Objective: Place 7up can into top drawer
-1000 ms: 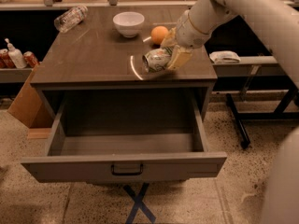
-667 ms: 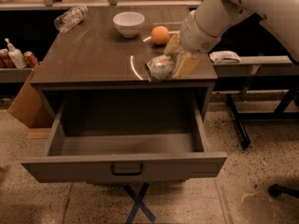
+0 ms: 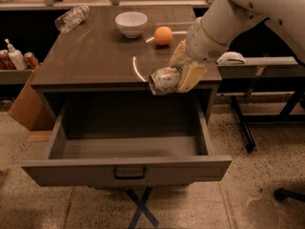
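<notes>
I need to set the 7up can down with my gripper on the drawer's bare bottom, just off its middle [image 3: 153, 121] toward my arm. The can still hangs above the open drawer.
The 7up can [image 3: 164, 80], silver-white with green markings, lies sideways in my gripper [image 3: 183, 70], which is shut on it. The can hangs in the air just past the front edge of the table top, above the right rear part of the open top drawer [image 3: 128, 168]. The drawer is pulled fully out and nothing lies inside it. Its flat front panel has a small dark handle [image 3: 129, 173] at the centre. My white arm comes in from the upper right.
On the table top [image 3: 90, 61] stand a white bowl [image 3: 131, 23], an orange [image 3: 163, 35] and a clear plastic bottle [image 3: 71, 18] lying at the back left. A side shelf with red cans [image 3: 29, 59] is at the left. A white object [image 3: 231, 57] lies on a shelf at the right.
My gripper has carried the can forward off the table top, from above the front right corner to just past the edge, over the open drawer.
</notes>
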{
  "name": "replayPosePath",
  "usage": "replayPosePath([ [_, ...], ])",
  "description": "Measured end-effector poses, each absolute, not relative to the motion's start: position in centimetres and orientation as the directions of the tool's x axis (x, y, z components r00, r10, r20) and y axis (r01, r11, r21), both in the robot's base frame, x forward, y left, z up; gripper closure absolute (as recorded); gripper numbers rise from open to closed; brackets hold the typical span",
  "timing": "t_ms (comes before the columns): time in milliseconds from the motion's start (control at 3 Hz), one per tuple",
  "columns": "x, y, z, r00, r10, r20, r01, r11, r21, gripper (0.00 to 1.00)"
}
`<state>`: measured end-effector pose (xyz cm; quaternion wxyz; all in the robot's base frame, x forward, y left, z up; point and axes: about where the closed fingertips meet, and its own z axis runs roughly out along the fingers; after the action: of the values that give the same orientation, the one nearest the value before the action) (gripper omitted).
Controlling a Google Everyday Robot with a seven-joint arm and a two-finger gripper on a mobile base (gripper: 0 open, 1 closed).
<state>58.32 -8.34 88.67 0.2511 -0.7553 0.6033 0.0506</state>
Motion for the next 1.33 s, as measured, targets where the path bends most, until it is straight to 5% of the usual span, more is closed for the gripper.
replayPosePath([
  [1333,56.9,-8.7,78.3,0.030,-0.794,-0.607,-0.990,0.061,-0.128,1.00],
])
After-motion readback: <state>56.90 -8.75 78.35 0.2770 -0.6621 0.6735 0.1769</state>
